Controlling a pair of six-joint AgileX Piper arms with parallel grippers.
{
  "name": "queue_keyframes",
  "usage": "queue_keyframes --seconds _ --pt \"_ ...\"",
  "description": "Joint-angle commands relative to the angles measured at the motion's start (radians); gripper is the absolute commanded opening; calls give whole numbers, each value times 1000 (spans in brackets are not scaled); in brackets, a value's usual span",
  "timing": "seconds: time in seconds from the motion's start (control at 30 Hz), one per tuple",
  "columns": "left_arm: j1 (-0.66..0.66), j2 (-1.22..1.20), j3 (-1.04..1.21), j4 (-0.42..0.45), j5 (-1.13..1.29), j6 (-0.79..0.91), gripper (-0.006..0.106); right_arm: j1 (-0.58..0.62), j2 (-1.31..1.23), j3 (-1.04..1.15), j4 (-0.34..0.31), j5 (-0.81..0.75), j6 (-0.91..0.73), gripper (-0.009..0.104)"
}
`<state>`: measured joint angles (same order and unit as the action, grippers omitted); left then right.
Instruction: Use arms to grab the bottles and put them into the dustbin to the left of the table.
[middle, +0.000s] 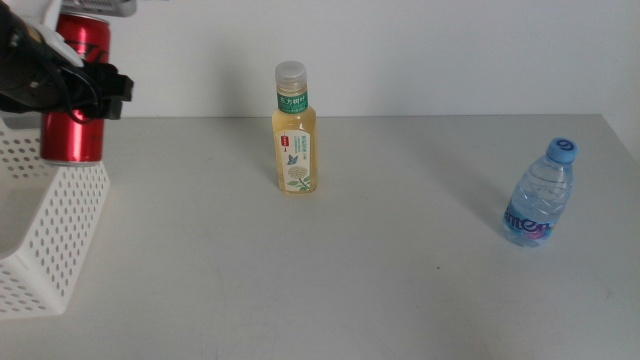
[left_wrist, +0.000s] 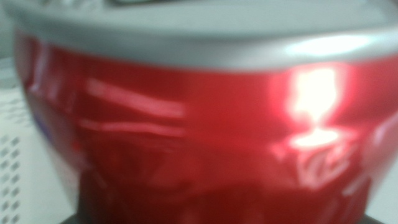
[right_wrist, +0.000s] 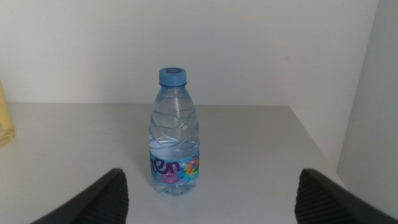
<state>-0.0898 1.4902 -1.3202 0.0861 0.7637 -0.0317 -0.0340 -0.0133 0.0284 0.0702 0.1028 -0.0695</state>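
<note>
The left gripper will release the red soda can on the bottom inside the white perforated dustbin (middle: 17, 212), near its table-side.
At the far left of the middle view, my left gripper (middle: 92, 90) is shut on the red soda can (middle: 73, 130), holding it upright above the white perforated basket (middle: 62, 225). The can (left_wrist: 199, 137) fills the left wrist view, blurred. The yellow tea bottle (middle: 294, 140) stands upright at the table's centre back. The clear blue-capped water bottle (middle: 540, 195) stands at the right. My right gripper (right_wrist: 211, 199) is open, and the water bottle (right_wrist: 174, 137) stands a short way ahead of it, between the lines of the two jaws. The right arm is out of the middle view.
The light-grey table (middle: 380, 270) ends at a white wall behind and at its right edge (middle: 620, 150) near the water bottle. The basket's holed wall (left_wrist: 9, 162) shows beside the can. A yellow sliver of the tea bottle (right_wrist: 5, 118) sits at the right wrist picture's border.
</note>
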Motion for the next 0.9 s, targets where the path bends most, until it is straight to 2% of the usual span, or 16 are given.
queue_keyframes --seconds 0.0,0.33,0.57,0.73,0.87 --pt "52 -27 -112 -6 31 11 -1 -5 -22 -10 -11 -83 -9 94" --pt "269 50 -303 -19 247 108 -1 -5 -22 -10 -11 -83 -9 94" --pt "415 127 -308 -108 273 224 -1 -5 -22 -10 -11 -83 -9 94" --pt "452 203 -308 -162 321 305 -1 -5 -22 -10 -11 -83 -9 94" --pt "451 267 -308 -160 321 330 -1 -5 -22 -10 -11 -83 -9 94"
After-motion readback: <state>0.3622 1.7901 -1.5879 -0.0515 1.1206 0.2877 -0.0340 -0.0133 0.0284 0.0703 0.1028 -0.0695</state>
